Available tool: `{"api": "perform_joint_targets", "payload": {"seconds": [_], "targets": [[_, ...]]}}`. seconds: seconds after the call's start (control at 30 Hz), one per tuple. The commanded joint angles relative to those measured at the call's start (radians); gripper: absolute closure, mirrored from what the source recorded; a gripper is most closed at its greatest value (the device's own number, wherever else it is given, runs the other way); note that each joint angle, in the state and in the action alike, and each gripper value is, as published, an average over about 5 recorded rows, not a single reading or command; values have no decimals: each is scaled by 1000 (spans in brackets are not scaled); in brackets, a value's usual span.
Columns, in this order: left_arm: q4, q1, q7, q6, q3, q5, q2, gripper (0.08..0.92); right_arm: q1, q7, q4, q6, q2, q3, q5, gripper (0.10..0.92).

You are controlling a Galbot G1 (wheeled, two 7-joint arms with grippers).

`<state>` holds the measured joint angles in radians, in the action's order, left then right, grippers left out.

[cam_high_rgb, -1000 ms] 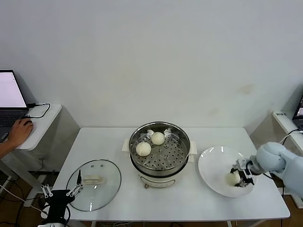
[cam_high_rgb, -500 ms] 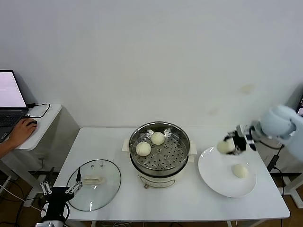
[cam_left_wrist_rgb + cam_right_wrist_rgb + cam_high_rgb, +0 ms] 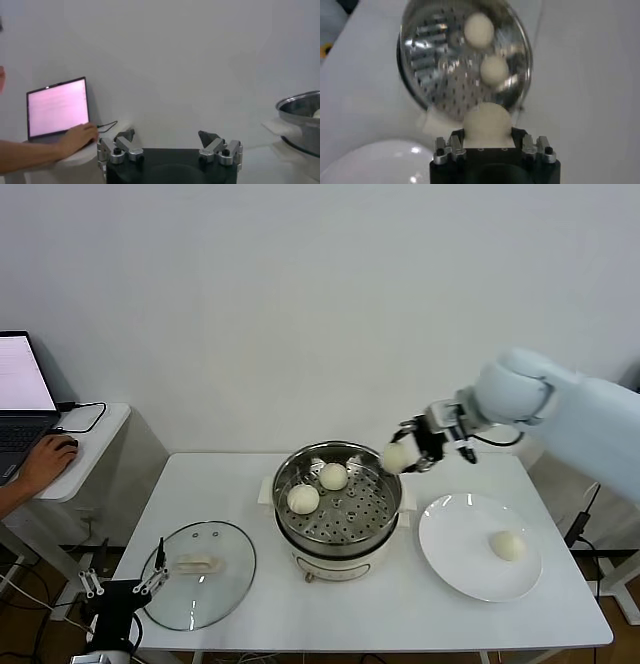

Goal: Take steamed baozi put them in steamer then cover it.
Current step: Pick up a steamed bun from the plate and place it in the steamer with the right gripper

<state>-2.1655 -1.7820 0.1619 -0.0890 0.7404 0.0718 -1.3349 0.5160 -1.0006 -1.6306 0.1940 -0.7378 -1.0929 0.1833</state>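
Note:
The robot's right gripper should set the baozi down on the front part of the steamer's perforated tray [image 3: 337,527] [image 3: 431,47]. The baozi is now held above the steamer's rim.
My right gripper [image 3: 412,452] [image 3: 488,131] is shut on a cream-white baozi [image 3: 396,456] [image 3: 487,124] and holds it in the air just above the right rim of the steamer [image 3: 384,520] [image 3: 409,70]. Two baozi [image 3: 303,498] [image 3: 333,476] lie on the steamer's perforated tray, seen from the right wrist as two white buns [image 3: 479,28] [image 3: 493,70]. Another baozi [image 3: 508,545] rests on the white plate [image 3: 450,534]. The glass cover [image 3: 230,579] lies flat on the table at front left. My left gripper [image 3: 122,585] [image 3: 170,144] hangs open and empty by the table's front-left corner.
The white table [image 3: 400,614] carries the steamer in the middle, plate on the right, cover on the left. A side desk at far left holds a laptop [image 3: 22,379] [image 3: 55,107] with a person's hand [image 3: 42,464] [image 3: 75,137] on it. A white wall stands behind.
My right gripper lifted a baozi off the plate and carried it up and left to the steamer's right rim. One baozi stayed on the plate. The left arm barely shifted.

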Motion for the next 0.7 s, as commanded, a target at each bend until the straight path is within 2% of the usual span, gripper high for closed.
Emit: {"api": "perform_joint_targets", "payload": {"seconds": [0.03,0.27,0.7], "targets": [[5,-2,-1,-2,10,-5,-5,177,34,35,14,-124,-181,-127,16,423],[2,-12,-1,-14,24,-15,-21,177,1,30,93,-297,-275,-182,-95,423],[7,-20,2,-29,35,-15,-31,177,12,-36,116,-453,-323,-240,-251,414]]}}
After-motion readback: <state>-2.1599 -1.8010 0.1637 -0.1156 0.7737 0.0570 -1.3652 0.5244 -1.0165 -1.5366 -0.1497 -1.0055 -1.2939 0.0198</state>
